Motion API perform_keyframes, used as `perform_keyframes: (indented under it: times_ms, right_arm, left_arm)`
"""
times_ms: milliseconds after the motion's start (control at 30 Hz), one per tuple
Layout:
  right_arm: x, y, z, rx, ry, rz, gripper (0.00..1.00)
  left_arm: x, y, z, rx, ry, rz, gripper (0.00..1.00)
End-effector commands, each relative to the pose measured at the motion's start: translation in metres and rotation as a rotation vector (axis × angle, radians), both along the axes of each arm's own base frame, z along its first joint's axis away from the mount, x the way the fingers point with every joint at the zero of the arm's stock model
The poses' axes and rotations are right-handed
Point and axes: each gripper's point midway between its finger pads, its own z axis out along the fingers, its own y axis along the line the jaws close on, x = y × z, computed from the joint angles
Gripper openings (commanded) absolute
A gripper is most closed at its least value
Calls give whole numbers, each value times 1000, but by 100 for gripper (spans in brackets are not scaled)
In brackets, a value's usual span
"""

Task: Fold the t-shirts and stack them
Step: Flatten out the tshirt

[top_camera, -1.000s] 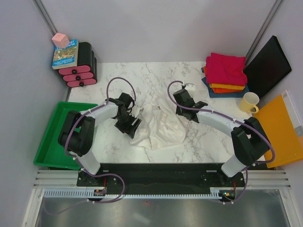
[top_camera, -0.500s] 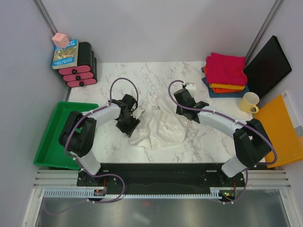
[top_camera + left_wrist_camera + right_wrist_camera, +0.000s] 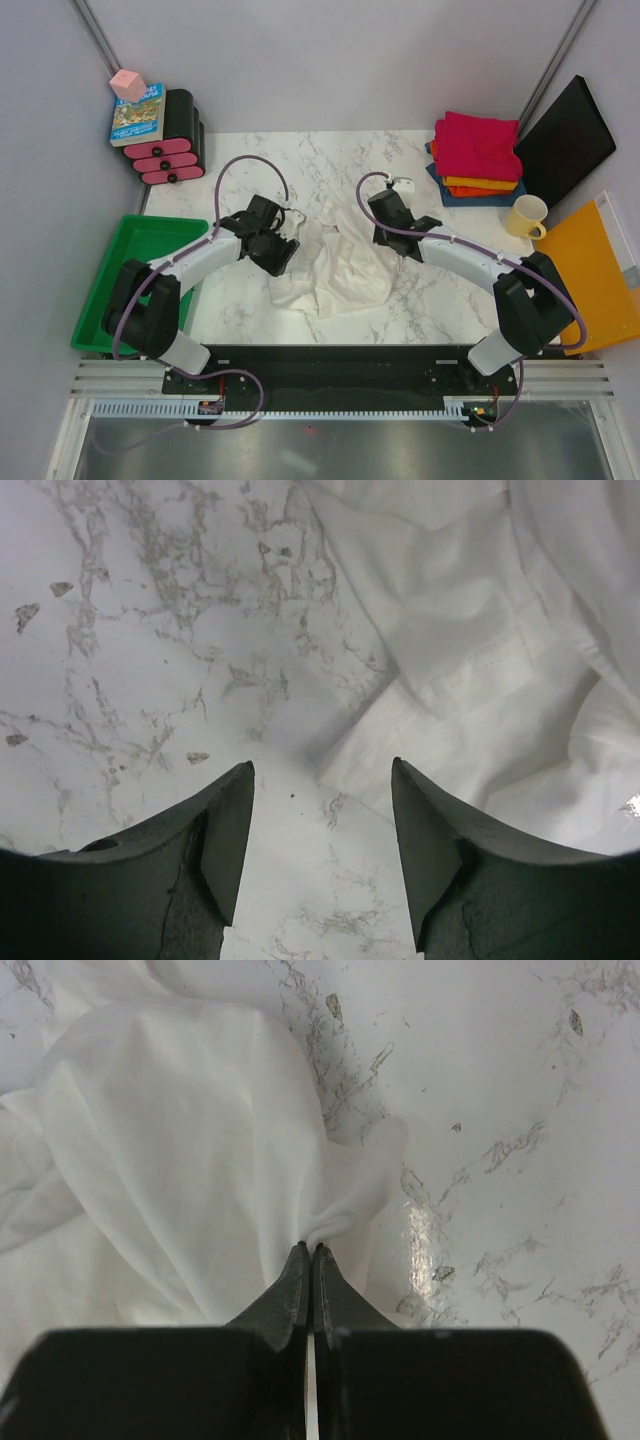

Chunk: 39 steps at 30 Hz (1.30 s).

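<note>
The off-white t-shirt lies crumpled and its edge barely reaches the left gripper's open fingers, so the robot should take that edge [image 3: 345, 768] and stretch the t-shirt with both grippers.
A large off-white t-shirt [image 3: 338, 265] lies crumpled in the middle of the marble table. My left gripper [image 3: 284, 243] is open at the shirt's left edge; in the left wrist view [image 3: 322, 780] its jaws stand apart over bare marble with the shirt's hem [image 3: 470, 670] just beyond them. My right gripper [image 3: 384, 243] is shut on a pinch of the shirt's right edge; the right wrist view [image 3: 311, 1250] shows the cloth [image 3: 200, 1150] bunched at the closed tips. Folded magenta [image 3: 478, 143], orange [image 3: 480, 185] and dark blue [image 3: 470, 196] shirts are stacked at the back right.
A yellow mug [image 3: 526, 216] stands by the stack. An orange-yellow board [image 3: 600, 275] and a black panel [image 3: 565, 140] lie at the right. A green tray [image 3: 125, 270] sits at the left edge. A black and pink drawer unit [image 3: 172, 140] with a book stands back left.
My left gripper has moved slightly back along the shirt's left edge and turned. The shirt's left side has shifted a little. The right gripper stays shut on the cloth.
</note>
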Motion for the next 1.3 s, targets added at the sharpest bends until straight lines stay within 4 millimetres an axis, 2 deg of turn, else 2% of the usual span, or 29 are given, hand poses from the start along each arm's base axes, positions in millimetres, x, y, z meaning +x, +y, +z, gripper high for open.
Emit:
perform_keyframes:
  times_ms: [0, 233, 400, 500, 533, 567, 667, 767, 800, 833, 867, 900, 933, 967, 1000, 1033, 1067, 1100, 1133, 1167, 1200, 1233, 1267]
  right_arm:
    - [-3, 2, 11, 31, -31, -3, 0]
    - [-7, -4, 15, 31, -38, -14, 0]
    - [-12, -8, 14, 25, -36, -25, 0]
    - [-14, -10, 10, 24, -30, -30, 0]
    - [-15, -10, 8, 24, -26, -30, 0]
    - [-15, -11, 8, 21, -25, -30, 0]
    - [-15, -11, 11, 24, -31, -33, 0]
    - [-13, -12, 18, 28, -50, -35, 0]
    - [-9, -17, 24, 11, -69, -54, 0]
    - [-5, -23, 40, 0, -95, -60, 0]
    - [3, -37, 51, -10, -117, -95, 0]
    - [9, -46, 64, -12, -139, -116, 0]
    - [17, -55, 93, 6, -191, -141, 0]
    - [22, -66, 110, -14, -222, -149, 0]
    - [28, -83, 128, -22, -255, -185, 0]
    - [32, -94, 165, -26, -332, -221, 0]
    - [32, -104, 183, -52, -369, -235, 0]
    - [31, -111, 202, -65, -407, -257, 0]
    - [26, -122, 234, -61, -480, -304, 0]
    - [23, -130, 248, -63, -511, -331, 0]
    - [19, -136, 261, -63, -541, -351, 0]
    - [12, -142, 280, -40, -588, -367, 0]
    - [11, -145, 287, -28, -605, -362, 0]
  left_arm:
    - [-2, -16, -11, -18, -4, -86, 64]
    - [-22, -25, -40, 37, 57, -142, 64]
    - [-28, -14, -60, 106, 102, -133, 62]
    - [-24, -9, -66, 144, 99, -120, 46]
    - [-24, -8, -68, 153, 106, -117, 34]
    - [-24, -7, -68, 157, 104, -119, 2]
    - [-26, -3, -67, 170, 97, -116, 2]
    - [-21, -4, -49, 142, 47, -97, 2]
    - [-15, -6, -34, 118, 5, -88, 2]
    - [-9, -3, -22, 117, -33, -65, 2]
    - [-2, -3, -5, 94, -57, -52, 2]
    - [9, 8, 10, 74, -83, 1, 2]
    - [16, 10, 34, 24, -123, 29, 2]
    - [34, 9, 66, -33, -178, 54, 2]
    - [43, 33, 83, -41, -187, 125, 2]
    - [52, 41, 108, -66, -243, 155, 2]
    - [69, 48, 147, -99, -330, 183, 2]
    - [77, 72, 169, -106, -375, 250, 2]
    - [82, 82, 192, -128, -426, 284, 2]
    - [89, 106, 235, -169, -526, 350, 2]
    - [90, 117, 255, -193, -569, 383, 2]
    - [91, 129, 288, -229, -639, 419, 2]
    - [91, 147, 301, -238, -671, 464, 2]
